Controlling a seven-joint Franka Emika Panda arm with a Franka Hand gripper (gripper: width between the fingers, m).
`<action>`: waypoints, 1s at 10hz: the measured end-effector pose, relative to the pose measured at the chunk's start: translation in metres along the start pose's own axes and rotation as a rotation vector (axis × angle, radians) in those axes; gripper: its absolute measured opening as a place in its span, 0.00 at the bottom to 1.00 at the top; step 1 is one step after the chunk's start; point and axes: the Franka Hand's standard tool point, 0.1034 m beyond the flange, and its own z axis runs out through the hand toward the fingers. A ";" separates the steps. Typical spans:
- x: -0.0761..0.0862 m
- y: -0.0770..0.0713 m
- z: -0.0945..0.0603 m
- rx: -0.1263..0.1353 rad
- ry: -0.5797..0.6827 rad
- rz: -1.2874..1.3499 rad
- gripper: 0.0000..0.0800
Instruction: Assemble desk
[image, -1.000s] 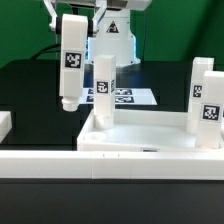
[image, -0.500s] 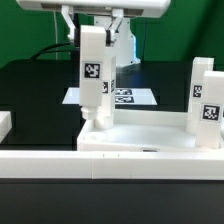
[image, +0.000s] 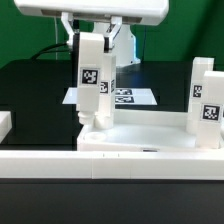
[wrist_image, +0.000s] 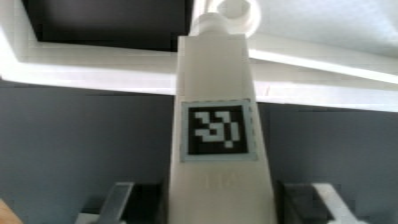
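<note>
My gripper is holding the white leg and will let go of it at the tabletop's near corner (image: 93, 133) (wrist_image: 226, 16), just in front of the lone far leg.
The white tabletop (image: 140, 138) lies on the black table with its rim up. Two tagged legs (image: 205, 100) stand at its right side, and another leg (image: 110, 72) stands at the far left corner. My gripper (image: 93, 30) is shut on a fourth white leg (image: 91, 80) with a black-and-white tag, held upright. The leg's lower end sits at the tabletop's near left corner; I cannot tell if it touches. In the wrist view the leg (wrist_image: 221, 120) runs between my fingers (wrist_image: 121, 200), and its round peg points at the tabletop's rim (wrist_image: 107, 60).
The marker board (image: 135, 97) lies behind the tabletop. A long white rail (image: 100, 162) runs across the front. A small white block (image: 5, 125) sits at the exterior view's left edge. Cables hang at the back.
The gripper has carried the leg to the exterior view's right and down, from beside the tabletop to its near left corner. In the last half second it barely moved.
</note>
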 end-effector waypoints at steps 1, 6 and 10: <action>0.000 -0.003 0.002 0.002 -0.002 -0.004 0.36; -0.005 -0.008 0.012 0.003 -0.018 0.009 0.36; -0.001 -0.009 0.016 0.003 -0.019 0.010 0.36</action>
